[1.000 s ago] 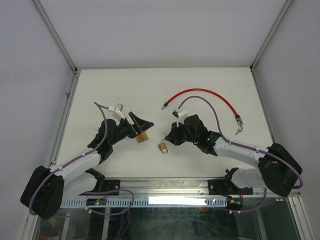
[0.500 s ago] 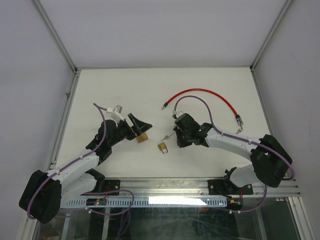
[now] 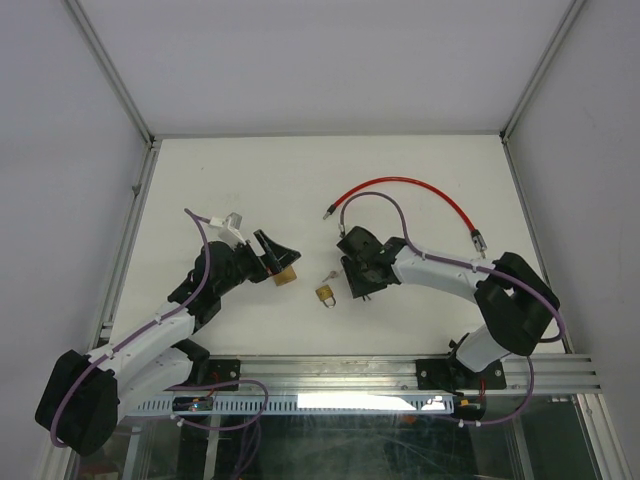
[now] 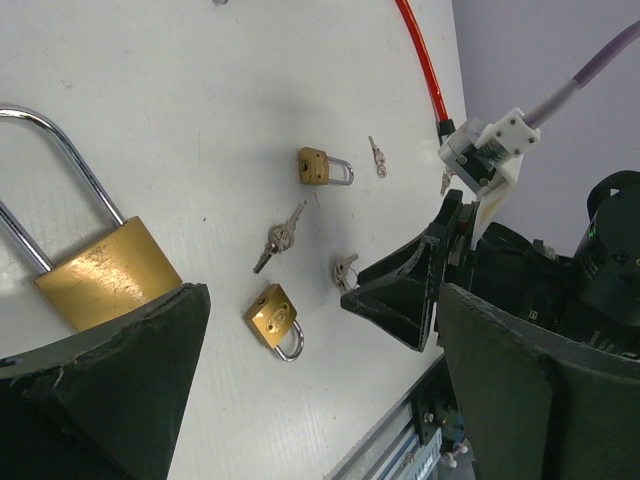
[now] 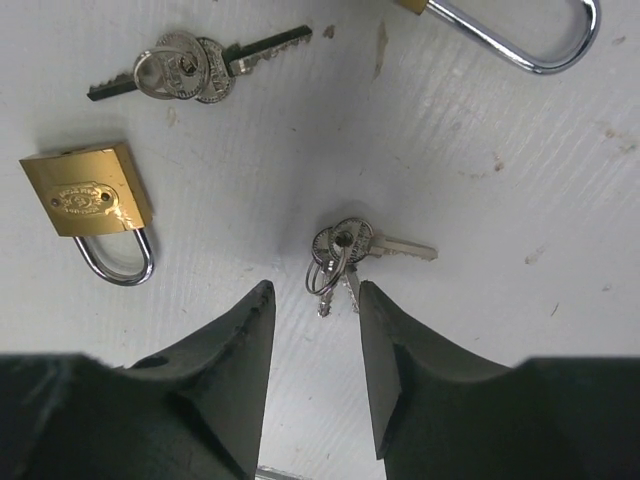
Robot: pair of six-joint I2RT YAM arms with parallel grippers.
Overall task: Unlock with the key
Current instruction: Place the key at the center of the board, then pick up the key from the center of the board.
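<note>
The key blades point across and toward the robot's right gripper, so it should turn the key bunch until one blade points ahead, then grab that key's head (image 5: 351, 239).
A large brass padlock (image 4: 100, 270) with a long steel shackle lies on the white table beside the left finger of my left gripper (image 4: 320, 330), which is open and holds nothing. In the top view this padlock (image 3: 285, 275) sits just under the left gripper (image 3: 278, 258). A bunch of silver keys (image 5: 340, 250) on a ring lies flat, just ahead of the tips of my right gripper (image 5: 313, 288). That gripper's jaws are apart and hold nothing. In the top view the right gripper (image 3: 352, 278) is just behind the keys (image 3: 330, 275).
A small brass padlock (image 5: 90, 190) lies left of the key bunch, also visible from above as the small padlock (image 3: 326, 294). A second key set (image 5: 190, 65) lies further out. Another small padlock (image 4: 320, 167) and a red cable (image 3: 400, 185) lie towards the back.
My right gripper has gone from shut to open while its wrist swung left and turned; the key bunch now lies on the table before its tips. The left arm has barely moved.
</note>
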